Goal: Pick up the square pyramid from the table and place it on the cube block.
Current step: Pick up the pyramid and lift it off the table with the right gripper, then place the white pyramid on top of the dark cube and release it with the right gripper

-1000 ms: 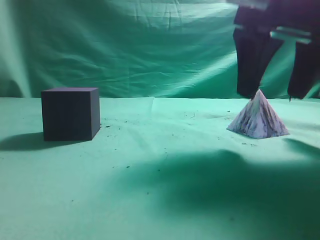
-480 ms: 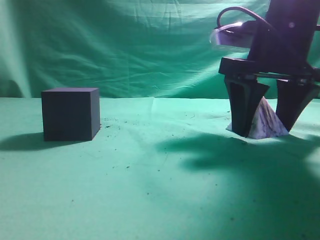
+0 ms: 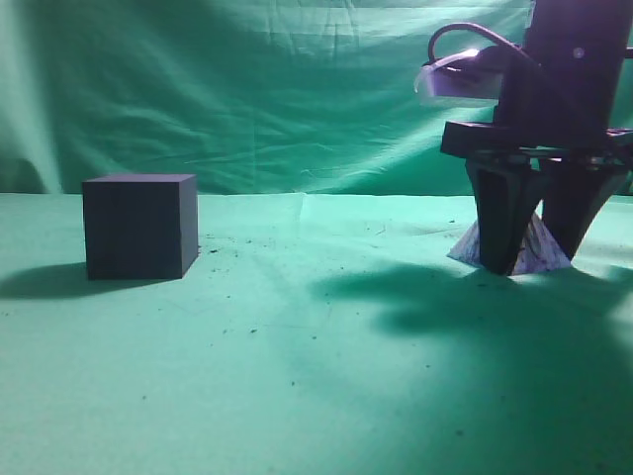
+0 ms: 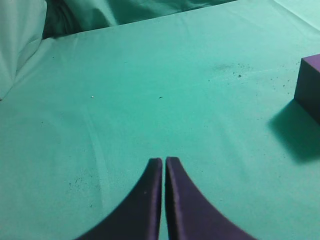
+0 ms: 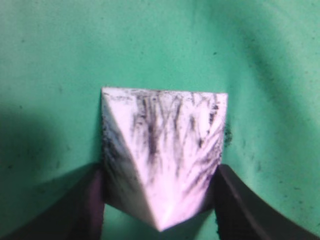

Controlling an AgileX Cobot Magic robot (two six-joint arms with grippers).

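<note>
The square pyramid will be set free by my right gripper, which is going to release it on the flat top of the dark cube block [image 3: 146,179].
The square pyramid [image 3: 537,251], white with dark marbled streaks, stands on the green table [image 3: 297,336] at the right. My right gripper [image 3: 539,261] comes down over it, one finger on each side. In the right wrist view both fingers of the gripper [image 5: 160,172] press against the pyramid's [image 5: 165,145] lower sides. The dark cube block [image 3: 138,226] stands at the left, far from the pyramid. Its edge shows at the right of the left wrist view [image 4: 310,85]. My left gripper [image 4: 164,161] is shut and empty above bare cloth.
A wrinkled green cloth backdrop [image 3: 297,89] hangs behind the table. Small dark specks lie on the cloth between the cube and the pyramid. The right arm casts a broad shadow [image 3: 445,297] over the right half of the table.
My right gripper came down around the pyramid, then its fingers closed in against the pyramid's sides. The pyramid and cube have not moved.
</note>
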